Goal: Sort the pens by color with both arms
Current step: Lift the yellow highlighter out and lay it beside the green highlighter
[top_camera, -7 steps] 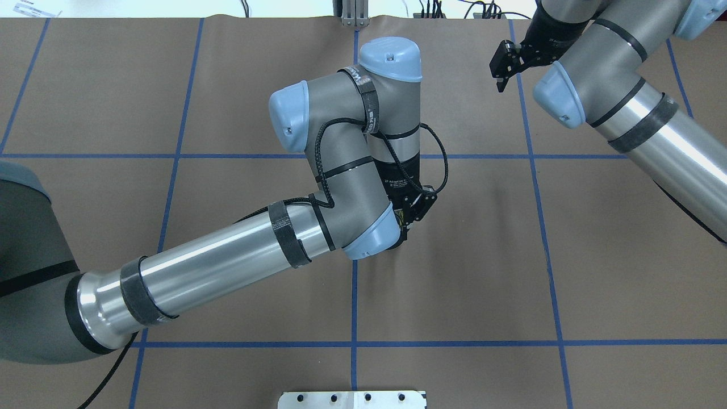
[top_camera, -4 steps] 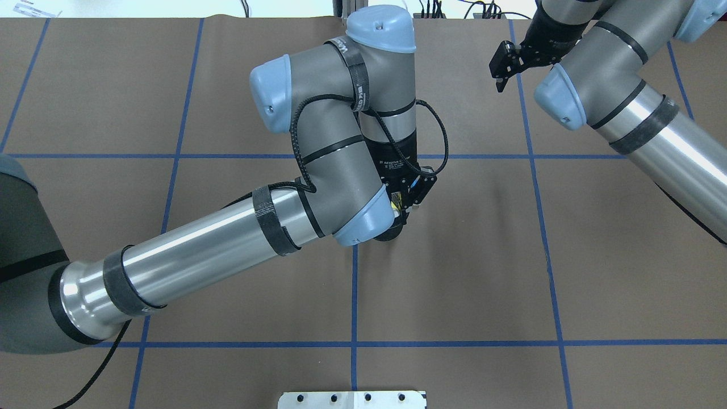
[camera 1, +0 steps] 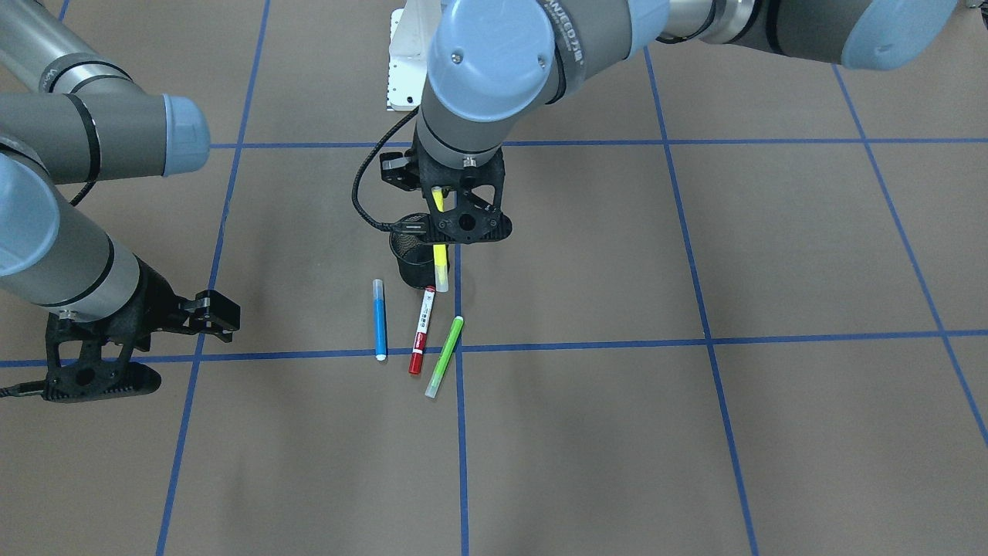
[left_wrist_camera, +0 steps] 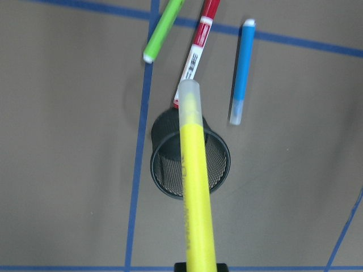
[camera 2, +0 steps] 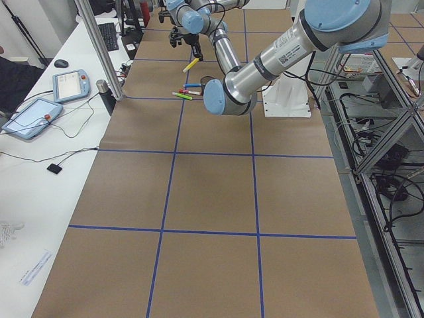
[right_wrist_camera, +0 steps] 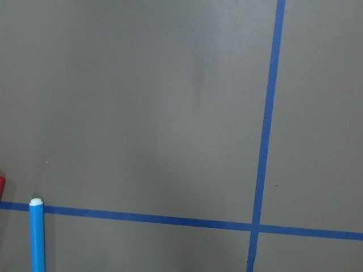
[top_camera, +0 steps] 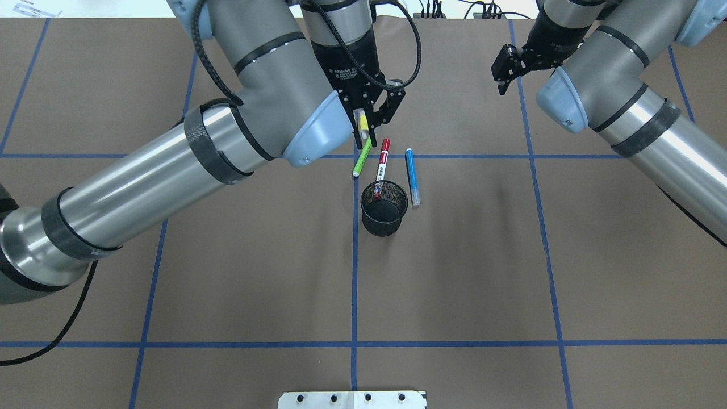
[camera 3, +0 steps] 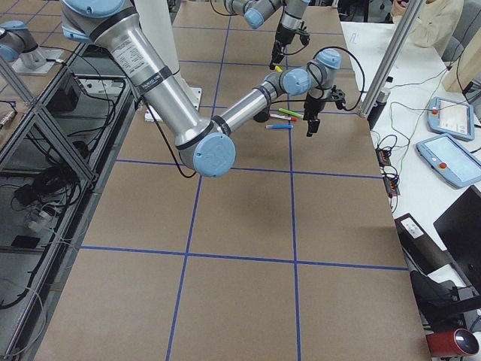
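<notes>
My left gripper will put the yellow pen down across the blue tape point(camera 1: 479, 347) point(left_wrist_camera: 130, 13) next to the green pen, opposite the red-capped pen.
My left gripper point(top_camera: 366, 126) is shut on the yellow pen point(top_camera: 363, 121), held above the table just beyond the black mesh cup point(top_camera: 385, 208). In the left wrist view the yellow pen point(left_wrist_camera: 195, 170) points down over the cup point(left_wrist_camera: 164, 170). On the brown paper beside the cup lie the green pen point(top_camera: 362, 158), the red-capped pen point(top_camera: 381, 167) and the blue pen point(top_camera: 413, 176), roughly parallel. My right gripper point(top_camera: 504, 71) hovers at the far right, well clear of the pens. It looks open and holds nothing. The right wrist view shows only the blue pen's end point(right_wrist_camera: 36, 235) and a bit of the red-capped pen.
Blue tape lines divide the brown paper into squares. The white pedestal base point(top_camera: 352, 399) sits at the near edge. Beyond the far edge stand a metal post point(camera 2: 99, 46) and tablets point(camera 2: 33, 118) on a white bench.
My left arm has risen and swung toward the far side with the yellow pen, uncovering the cup and the three pens on the table. The right arm has barely moved.
</notes>
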You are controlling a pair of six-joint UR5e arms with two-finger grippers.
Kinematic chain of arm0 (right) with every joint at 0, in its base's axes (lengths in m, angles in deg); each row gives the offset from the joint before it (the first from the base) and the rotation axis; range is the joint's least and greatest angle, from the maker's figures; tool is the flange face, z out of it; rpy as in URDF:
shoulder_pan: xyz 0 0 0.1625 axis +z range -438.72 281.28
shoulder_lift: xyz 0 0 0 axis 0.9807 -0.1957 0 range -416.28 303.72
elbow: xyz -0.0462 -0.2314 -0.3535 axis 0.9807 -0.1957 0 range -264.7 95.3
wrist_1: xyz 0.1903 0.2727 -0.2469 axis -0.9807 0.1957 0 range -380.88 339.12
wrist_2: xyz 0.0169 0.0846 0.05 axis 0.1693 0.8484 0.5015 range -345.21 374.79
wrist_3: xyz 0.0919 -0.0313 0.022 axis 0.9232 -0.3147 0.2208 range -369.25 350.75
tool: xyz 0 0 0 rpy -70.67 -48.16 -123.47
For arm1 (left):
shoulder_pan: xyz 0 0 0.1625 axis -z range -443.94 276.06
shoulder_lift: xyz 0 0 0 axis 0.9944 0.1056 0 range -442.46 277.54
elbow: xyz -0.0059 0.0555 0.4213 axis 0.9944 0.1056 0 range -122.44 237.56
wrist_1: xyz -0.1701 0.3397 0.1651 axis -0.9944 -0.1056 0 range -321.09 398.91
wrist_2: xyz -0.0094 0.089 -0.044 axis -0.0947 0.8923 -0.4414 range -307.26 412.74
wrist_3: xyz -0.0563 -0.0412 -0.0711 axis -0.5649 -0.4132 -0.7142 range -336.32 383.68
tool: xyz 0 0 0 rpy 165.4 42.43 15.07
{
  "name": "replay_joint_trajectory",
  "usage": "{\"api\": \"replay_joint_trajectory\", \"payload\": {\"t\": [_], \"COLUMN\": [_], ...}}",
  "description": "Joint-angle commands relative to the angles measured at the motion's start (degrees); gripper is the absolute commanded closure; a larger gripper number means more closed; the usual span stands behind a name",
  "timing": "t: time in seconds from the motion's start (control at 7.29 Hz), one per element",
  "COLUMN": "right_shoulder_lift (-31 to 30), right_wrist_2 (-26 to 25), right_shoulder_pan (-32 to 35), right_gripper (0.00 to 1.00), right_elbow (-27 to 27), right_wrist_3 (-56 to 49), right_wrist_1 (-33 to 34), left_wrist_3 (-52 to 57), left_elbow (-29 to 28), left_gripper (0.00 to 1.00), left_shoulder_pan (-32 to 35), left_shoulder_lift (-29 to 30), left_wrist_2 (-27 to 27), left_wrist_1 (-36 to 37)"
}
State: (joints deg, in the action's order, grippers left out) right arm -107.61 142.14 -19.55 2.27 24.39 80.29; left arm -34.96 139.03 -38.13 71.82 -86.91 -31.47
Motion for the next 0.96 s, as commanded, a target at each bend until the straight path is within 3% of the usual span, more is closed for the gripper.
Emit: {"api": "replay_joint_trajectory", "payload": {"t": [0.0,0.14,0.55,0.82], "right_shoulder_lift": [0.0,-0.08,-0.09,-0.26], "right_wrist_2": [0.0,0.0,0.0,0.0], "right_shoulder_pan": [-0.02,0.07,0.16,0.51], "right_gripper": [0.02,0.02,0.02,0.02], "right_elbow": [0.04,-0.04,-0.13,0.04], "right_wrist_3": [-0.33,-0.68,-0.69,-0.6], "right_wrist_1": [0.0,0.0,0.0,-0.09], "left_wrist_3": [6.83,10.17,9.5,9.41], "left_elbow": [-0.43,-0.87,-13.4,-15.38], "left_gripper": [0.77,0.76,0.76,0.76], "left_shoulder_pan": [3.04,3.14,2.53,-1.32], "left_shoulder_lift": [-2.46,-6.14,-7.5,-7.5], "left_wrist_2": [0.69,3.05,7.02,12.88], "left_wrist_1": [-0.89,-6.29,-25.45,-28.23]}}
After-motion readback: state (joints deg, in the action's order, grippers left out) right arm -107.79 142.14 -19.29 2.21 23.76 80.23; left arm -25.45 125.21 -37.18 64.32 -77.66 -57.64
